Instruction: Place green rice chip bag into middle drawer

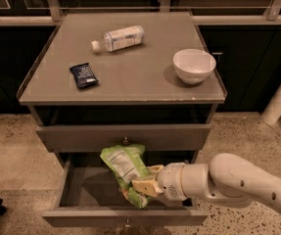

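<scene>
My gripper has the green rice chip bag. It will let go of the bag on the bottom (140,195) of the middle drawer, just behind the drawer's front side.
The green rice chip bag (125,168) is a crinkled light-green pouch with a white label panel. It is held up above the open middle drawer (79,190), not yet down inside it. My gripper (145,182) reaches in from the right on a white arm and is shut on the bag's lower right part. The bag's bottom edge appears near the drawer's front wall in this view; I cannot tell if it touches the tray.
On the cabinet top (130,77) lie a clear plastic bottle (118,38), a dark-blue snack wrapper (83,76) and a white bowl (194,65). A shut drawer front with a round knob (125,141) sits above the open drawer. Speckled floor surrounds the cabinet.
</scene>
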Robot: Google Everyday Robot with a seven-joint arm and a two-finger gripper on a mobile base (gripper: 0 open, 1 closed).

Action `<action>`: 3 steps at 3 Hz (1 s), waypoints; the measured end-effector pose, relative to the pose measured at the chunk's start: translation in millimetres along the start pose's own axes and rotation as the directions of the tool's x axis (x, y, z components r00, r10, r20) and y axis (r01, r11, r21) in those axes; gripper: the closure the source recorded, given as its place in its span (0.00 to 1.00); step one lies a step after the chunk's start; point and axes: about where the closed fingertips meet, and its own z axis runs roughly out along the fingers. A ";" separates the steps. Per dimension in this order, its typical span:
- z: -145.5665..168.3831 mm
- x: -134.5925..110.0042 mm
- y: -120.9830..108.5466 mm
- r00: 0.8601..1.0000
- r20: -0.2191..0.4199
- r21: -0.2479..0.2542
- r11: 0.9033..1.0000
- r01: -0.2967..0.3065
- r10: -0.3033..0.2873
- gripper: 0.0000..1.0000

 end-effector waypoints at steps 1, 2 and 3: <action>4.0 8.5 -2.5 0.999 -0.005 0.003 0.999 -0.034 0.034 1.00; 12.2 54.9 -35.0 0.987 0.010 0.031 0.986 -0.161 0.161 1.00; 32.9 107.4 -69.4 0.957 0.016 0.021 0.956 -0.291 0.291 1.00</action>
